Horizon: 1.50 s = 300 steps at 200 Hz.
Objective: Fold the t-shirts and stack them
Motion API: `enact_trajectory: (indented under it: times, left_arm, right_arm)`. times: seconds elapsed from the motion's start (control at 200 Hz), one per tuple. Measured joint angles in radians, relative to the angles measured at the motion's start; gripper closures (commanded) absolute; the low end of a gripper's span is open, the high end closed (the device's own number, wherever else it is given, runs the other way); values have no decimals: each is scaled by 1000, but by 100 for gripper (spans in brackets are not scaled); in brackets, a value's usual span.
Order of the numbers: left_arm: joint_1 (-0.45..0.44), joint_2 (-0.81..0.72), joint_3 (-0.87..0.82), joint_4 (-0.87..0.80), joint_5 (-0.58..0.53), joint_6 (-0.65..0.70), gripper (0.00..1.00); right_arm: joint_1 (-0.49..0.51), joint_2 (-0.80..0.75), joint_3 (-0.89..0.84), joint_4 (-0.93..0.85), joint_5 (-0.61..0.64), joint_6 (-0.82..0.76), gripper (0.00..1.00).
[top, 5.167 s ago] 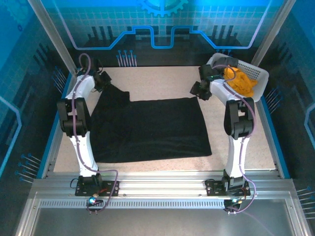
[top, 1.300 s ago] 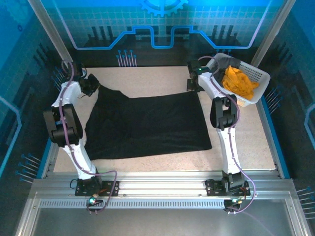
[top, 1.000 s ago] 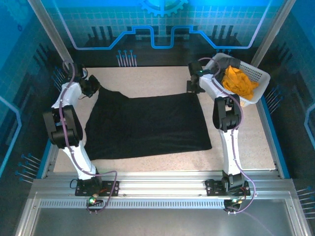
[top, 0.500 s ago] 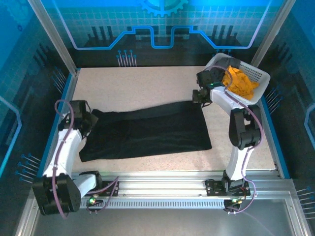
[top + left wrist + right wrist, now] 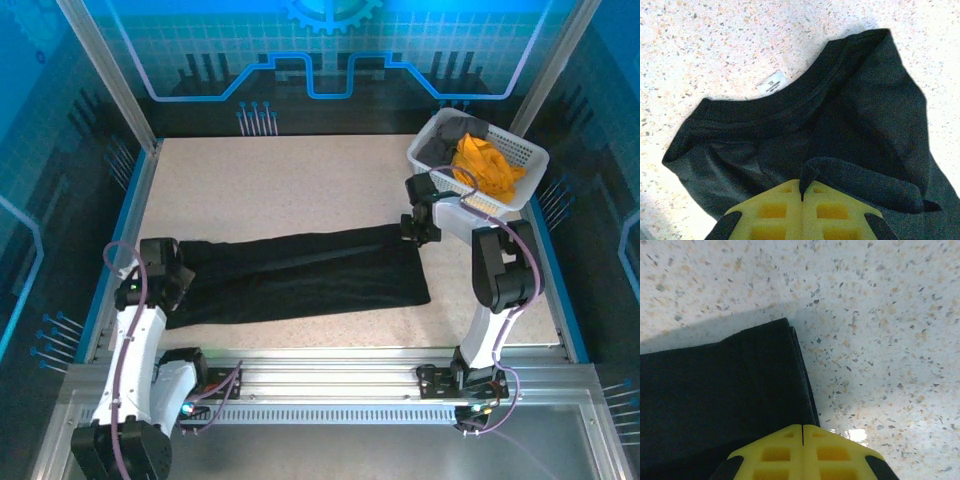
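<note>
The piece of cloth slants and only its doubled edge is in my right gripper, so next I take the cloth farther in from its corner (image 5: 757, 395) and pull it straight.
The large black t-shirt (image 5: 300, 275) lies as a long band across the table's near half, its far edge drawn over toward me. At the band's left end my left gripper (image 5: 178, 272) is shut on a raised fold of black cloth (image 5: 840, 170). The collar with a white label (image 5: 772, 82) lies just beyond that fold. My right gripper (image 5: 413, 228) is shut at the shirt's far right corner, where the doubled edge (image 5: 800, 380) runs under its fingertips. An orange-yellow t-shirt (image 5: 487, 165) and a dark grey one (image 5: 448, 138) sit bunched in the basket.
The white lattice basket (image 5: 525, 155) stands at the back right corner, close behind my right arm. Bare speckled tabletop (image 5: 290, 185) stretches behind the shirt. Blue rails border the table on the left and right.
Both grippers have come toward the near side with the shirt's far edge, the left much farther. The spread shirt has folded over into a narrower band.
</note>
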Motion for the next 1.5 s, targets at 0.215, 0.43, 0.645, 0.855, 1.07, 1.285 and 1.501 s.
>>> enact_trajectory:
  times: [0.215, 0.43, 0.645, 0.855, 1.07, 1.285, 1.501]
  left_arm:
    - [0, 0, -25, -29, -14, 0, 100]
    - [0, -6, -26, -68, -35, -6, 100]
    - [0, -60, -54, -124, -34, -121, 100]
    - [-2, -84, -93, -154, -16, -200, 100]
    - [-2, -91, -93, -160, 24, -203, 100]
    - [-2, -92, -53, -227, 69, -209, 100]
    - [-2, -108, -13, -283, 94, -214, 100]
  right_arm:
    - [3, -71, -43, -2, 7, 18, 100]
    - [22, -79, -87, -24, 12, 35, 100]
    - [24, -101, -115, -41, 19, 72, 69]
    - [24, -150, -130, -64, 50, 114, 62]
    - [27, -206, -130, -72, 28, 154, 66]
    - [36, -195, -128, -77, -31, 201, 87]
    - [35, -132, -142, -90, -72, 240, 98]
